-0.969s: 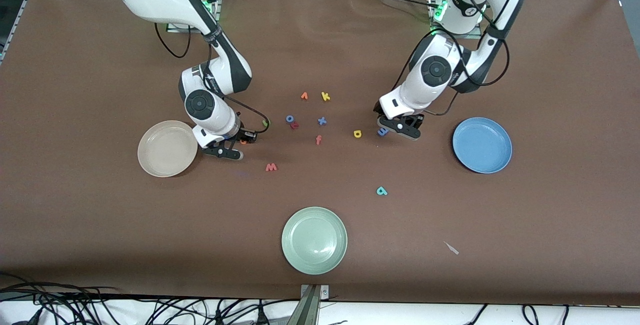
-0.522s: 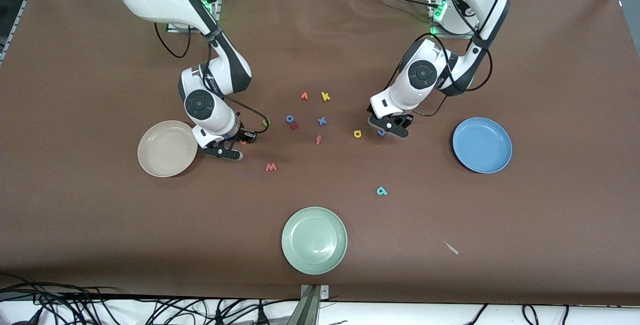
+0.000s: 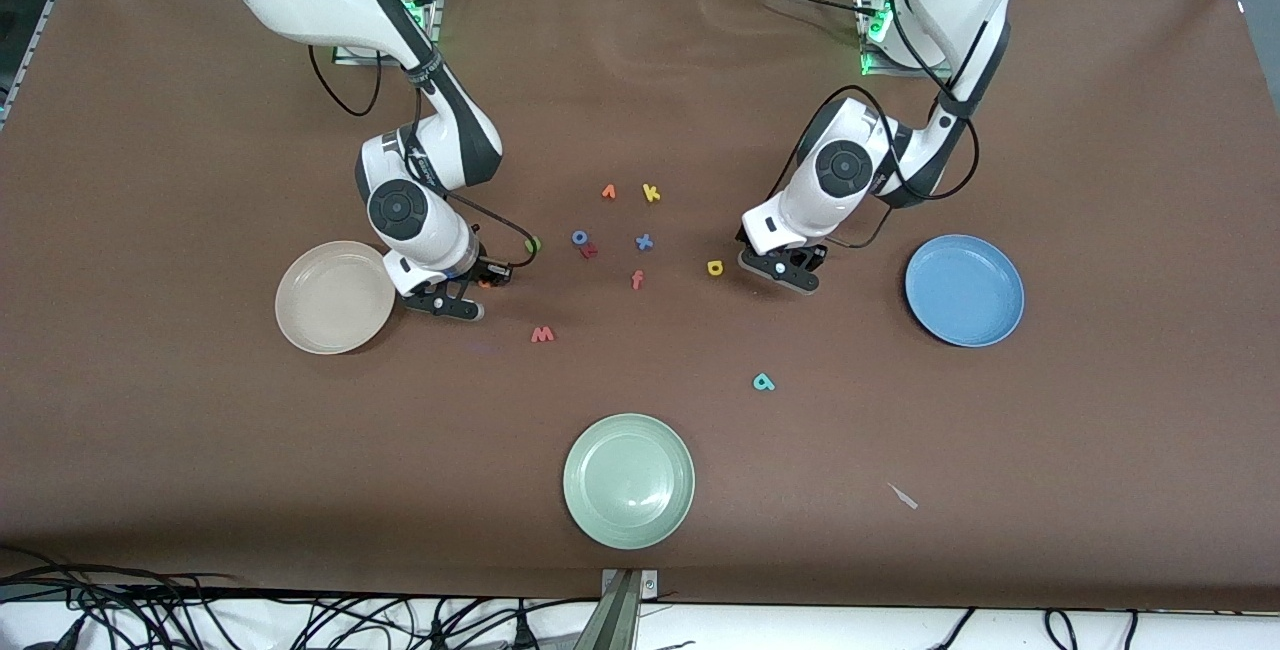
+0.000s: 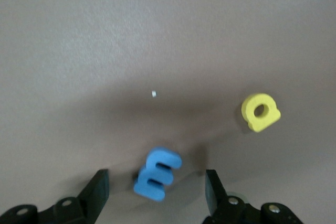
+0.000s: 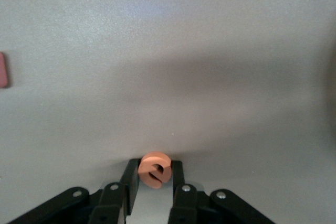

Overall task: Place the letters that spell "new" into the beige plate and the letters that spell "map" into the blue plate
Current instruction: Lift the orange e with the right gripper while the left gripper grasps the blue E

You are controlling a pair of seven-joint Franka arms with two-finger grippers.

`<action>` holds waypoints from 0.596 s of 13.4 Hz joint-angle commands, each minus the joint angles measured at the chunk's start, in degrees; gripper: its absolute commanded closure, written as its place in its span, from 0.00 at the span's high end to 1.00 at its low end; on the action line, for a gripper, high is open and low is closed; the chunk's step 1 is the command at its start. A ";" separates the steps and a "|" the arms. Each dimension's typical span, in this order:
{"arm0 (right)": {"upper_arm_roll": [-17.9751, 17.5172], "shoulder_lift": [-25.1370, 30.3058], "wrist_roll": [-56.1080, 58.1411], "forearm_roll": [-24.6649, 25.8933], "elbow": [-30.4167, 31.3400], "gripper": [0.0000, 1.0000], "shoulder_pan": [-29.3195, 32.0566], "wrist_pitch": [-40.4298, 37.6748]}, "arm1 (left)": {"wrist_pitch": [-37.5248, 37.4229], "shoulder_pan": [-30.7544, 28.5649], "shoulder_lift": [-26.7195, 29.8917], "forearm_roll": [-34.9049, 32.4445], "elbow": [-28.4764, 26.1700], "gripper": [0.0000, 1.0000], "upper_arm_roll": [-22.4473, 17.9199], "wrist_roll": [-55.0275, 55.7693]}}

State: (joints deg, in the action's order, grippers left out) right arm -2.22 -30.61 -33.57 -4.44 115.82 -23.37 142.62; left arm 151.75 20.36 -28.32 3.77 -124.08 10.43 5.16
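Observation:
The robot's right gripper needs to put the orange e down just off the middle of the beige plate [image 3: 356, 291], toward the loose letters. The orange e is now held low beside that plate.
My right gripper [image 5: 154, 176] [image 3: 482, 290] is low over the table beside the beige plate [image 3: 318, 315], shut on the orange e [image 5: 155, 170]. The left gripper [image 4: 156, 191] [image 3: 783, 270] is down at the table, open, with the blue m [image 4: 157, 174] lying between its fingers [image 4: 97, 190] and touching neither. Close beside it lies the yellow p [image 4: 260, 112] [image 3: 714, 268]. Out on the table are the green n [image 3: 533, 246], the red w [image 3: 542, 334] and the teal a [image 3: 763, 382]. The blue plate [image 3: 964, 290] sits toward the left arm's end.
A pale green plate [image 3: 628, 480] sits near the front edge. Mid-table lie an orange v [image 3: 608, 192], yellow k [image 3: 651, 193], blue o [image 3: 579, 238], red r [image 3: 589, 251], blue x [image 3: 644, 242] and orange f [image 3: 637, 279]. A small pale scrap [image 3: 904, 497] lies near the front.
The left gripper has shifted a little toward the yellow p and come down over the blue m, its fingers narrowing. The right gripper has closed on the orange e.

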 commanded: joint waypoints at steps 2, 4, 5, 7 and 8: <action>-0.41 -0.76 -0.53 -0.84 -0.76 0.24 0.07 0.38 | 0.12 1.44 -1.39 0.89 1.91 0.64 -1.02 -1.82; -0.33 -0.41 0.00 -0.84 -1.55 0.22 0.16 -0.50 | 0.12 1.44 -1.39 0.80 1.91 0.49 -1.11 -1.91; -0.24 -0.06 0.09 -0.84 -2.34 0.20 0.16 -2.07 | 0.12 1.44 -1.39 0.80 1.82 0.45 -1.11 -1.91; 0.99 0.46 0.79 -0.75 -5.32 0.20 0.25 -7.94 | 0.12 1.44 -1.30 0.19 1.82 0.20 -1.37 -1.91; 2.30 1.08 2.10 -0.49 -5.95 0.20 0.25 -10.15 | 0.12 1.44 -1.04 -0.51 1.82 0.08 -1.81 -1.91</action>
State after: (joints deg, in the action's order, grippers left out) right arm -1.41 -30.48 -33.50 -4.43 112.06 -23.39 137.04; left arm 151.76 20.52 -28.39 3.73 -123.26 10.10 4.60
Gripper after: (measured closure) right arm 0.714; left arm 0.687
